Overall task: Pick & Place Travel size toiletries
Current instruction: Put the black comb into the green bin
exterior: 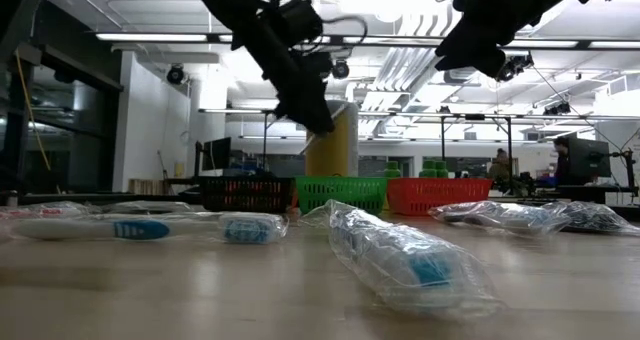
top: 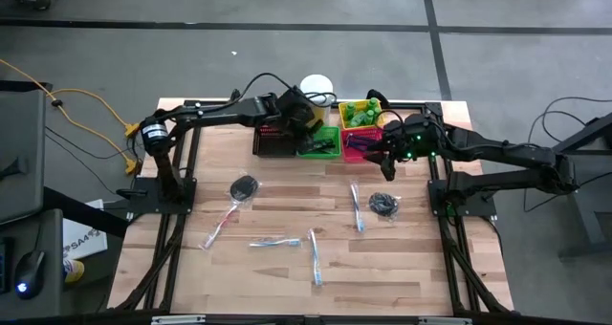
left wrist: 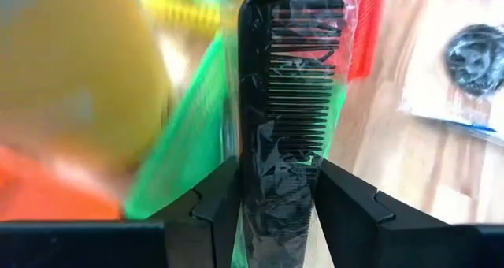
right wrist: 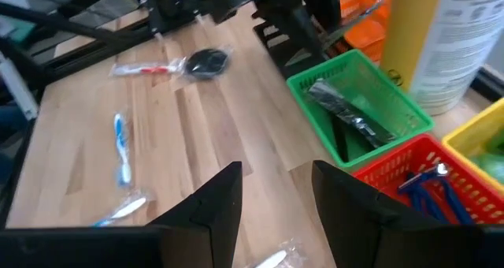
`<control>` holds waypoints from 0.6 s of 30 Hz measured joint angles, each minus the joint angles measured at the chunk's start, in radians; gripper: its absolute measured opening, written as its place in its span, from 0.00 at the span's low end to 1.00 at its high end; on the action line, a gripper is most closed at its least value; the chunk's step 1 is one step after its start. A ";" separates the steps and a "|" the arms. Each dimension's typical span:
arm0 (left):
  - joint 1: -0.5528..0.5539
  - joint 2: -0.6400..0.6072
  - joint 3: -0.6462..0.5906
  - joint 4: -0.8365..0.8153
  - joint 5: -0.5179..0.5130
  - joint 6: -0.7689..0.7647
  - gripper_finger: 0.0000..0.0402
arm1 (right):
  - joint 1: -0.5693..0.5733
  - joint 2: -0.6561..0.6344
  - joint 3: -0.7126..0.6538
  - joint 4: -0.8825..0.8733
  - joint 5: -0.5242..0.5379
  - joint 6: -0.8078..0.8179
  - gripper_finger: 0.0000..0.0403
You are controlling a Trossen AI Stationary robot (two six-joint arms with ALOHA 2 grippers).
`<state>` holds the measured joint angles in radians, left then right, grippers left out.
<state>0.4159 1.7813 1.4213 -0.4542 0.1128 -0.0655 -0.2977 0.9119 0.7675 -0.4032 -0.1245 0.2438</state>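
Next, I release the black comb from my left gripper in the middle of the green basket (top: 320,143) (left wrist: 230,154), next to the red basket.
My left gripper (left wrist: 277,173) is shut on a black comb (left wrist: 287,71) in clear wrap, above the green basket (top: 321,145) at the table's far side; the low view shows this gripper (exterior: 308,120) well above the baskets. My right gripper (right wrist: 276,177) stands open with nothing between its fingers, over the table just in front of the red basket (top: 358,147). Wrapped toothbrushes (top: 315,256), (top: 357,208), (top: 275,241) and two dark coiled bundles (top: 246,186), (top: 384,204) lie flat on the wood. More black combs (right wrist: 346,118) lie in the green basket, blue razors (right wrist: 429,185) in the red one. My left gripper pinches the comb near one end (left wrist: 277,154), one finger on the spine edge and the other (left wrist: 335,193) on the tooth edge, through the wrap. The comb runs forward along the fingers, which slant down from the table's left. It is lifted clear above the baskets.
A black basket (top: 274,140) and a yellow basket (top: 359,113) with green lumps stand beside the green and red ones. A tall yellow cylinder (top: 316,84) rises behind them. Bare wood (top: 287,205) lies between the items, and a metal frame (top: 449,258) runs along the table's sides.
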 joint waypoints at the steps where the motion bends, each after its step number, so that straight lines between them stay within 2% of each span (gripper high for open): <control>1: -0.009 0.003 0.002 0.024 -0.008 0.049 0.35 | 0.000 0.000 0.000 0.002 0.009 0.000 0.37; 7: -0.061 0.039 0.002 0.089 -0.125 0.256 0.35 | 0.000 0.000 0.000 0.012 0.048 0.048 0.37; 12: -0.063 0.077 0.019 0.068 -0.127 0.247 0.35 | 0.000 0.000 0.000 0.026 0.049 0.087 0.37; 18: -0.054 0.163 0.153 -0.045 -0.149 0.253 0.35 | 0.000 0.000 0.000 0.027 0.075 0.105 0.37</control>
<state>0.3614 1.9447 1.5747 -0.4993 -0.0365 0.1875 -0.2977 0.9119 0.7677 -0.3757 -0.0499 0.3489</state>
